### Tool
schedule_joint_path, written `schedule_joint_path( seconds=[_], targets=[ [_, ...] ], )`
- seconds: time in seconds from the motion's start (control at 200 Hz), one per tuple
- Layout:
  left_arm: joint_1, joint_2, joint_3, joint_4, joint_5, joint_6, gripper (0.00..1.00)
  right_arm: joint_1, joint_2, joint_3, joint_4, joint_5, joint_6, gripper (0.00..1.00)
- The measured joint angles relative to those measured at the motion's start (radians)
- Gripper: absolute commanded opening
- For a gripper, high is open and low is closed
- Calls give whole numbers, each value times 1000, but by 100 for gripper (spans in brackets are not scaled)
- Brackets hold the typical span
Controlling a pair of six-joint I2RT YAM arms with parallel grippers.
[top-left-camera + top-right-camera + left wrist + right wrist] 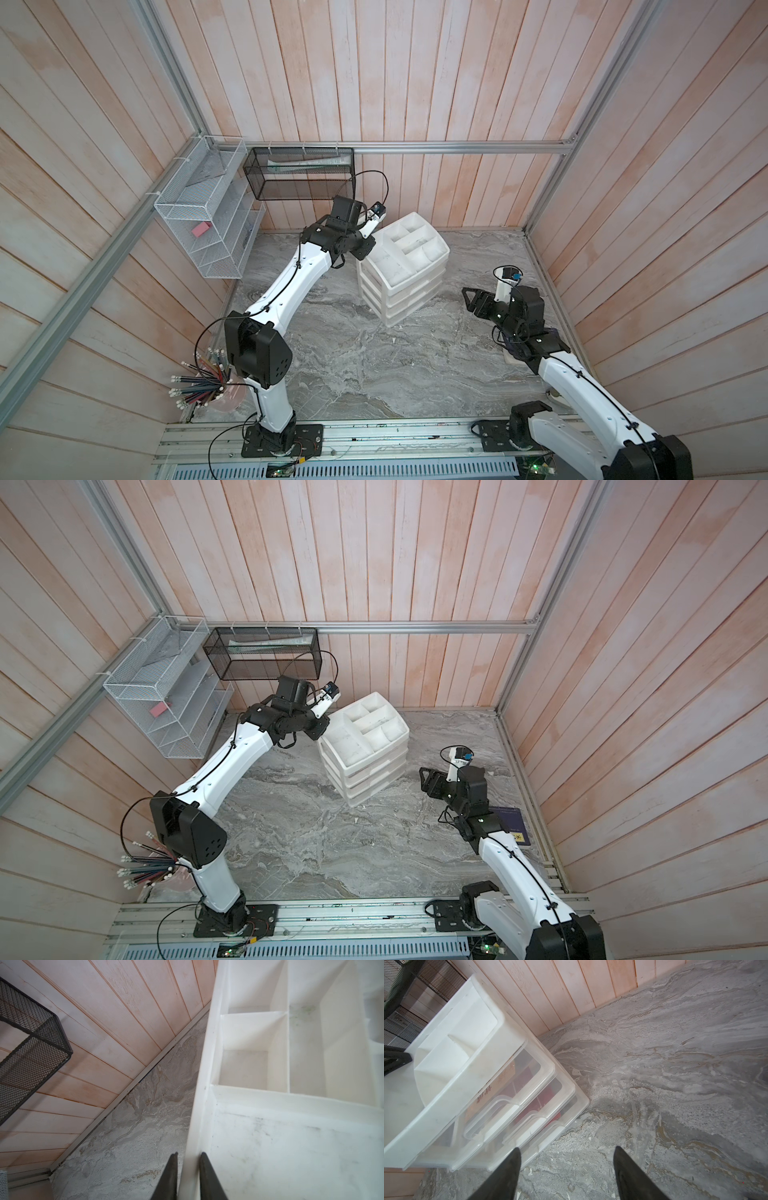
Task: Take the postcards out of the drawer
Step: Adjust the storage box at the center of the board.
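My left gripper needs to turn the drawer unit, as the drawer fronts are crooked to my right gripper, and then take its rim (208,1052) by the small compartments.
A white drawer unit (401,274) (361,750) stands mid-table with three translucent drawers (512,1105), all pushed in. Through the drawer fronts I see the postcards: a cream one with dark characters (485,1091) and red ones (527,1075) behind it. My left gripper (189,1153) straddles the left rim (205,1064) of the unit's top tray, its fingers pressed close on both sides of that wall; in both top views the wrist (353,245) (307,723) covers it. My right gripper (567,1148) (471,299) (426,777) hangs open over bare table just right of the drawer fronts, holding nothing.
A black mesh basket (299,174) and a white wire rack (208,216) hang on the back-left walls. A bundle of thin, coloured things with pale ends is by the left arm's base. A dark navy booklet (513,825) lies beside the right arm. Wooden walls close three sides.
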Motion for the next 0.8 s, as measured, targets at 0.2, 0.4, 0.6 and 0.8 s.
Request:
schedule_joint_path(
  seconds=[0.2, 0.4, 0.6, 0.8],
  targets=[
    [-1, -22, 0, -61, -16, -66, 18, 0, 15, 1, 5, -5, -5, 70],
    [-1, -47, -9, -122, -30, -128, 18, 0, 40, 11, 14, -20, -11, 70],
    [0, -107, -69, -162, -50, -189, 18, 0, 67, 26, 29, -31, -23, 71],
    [4, -191, -137, -221, -58, -222, 25, 0, 106, 30, 53, -49, -24, 71]
  ],
)
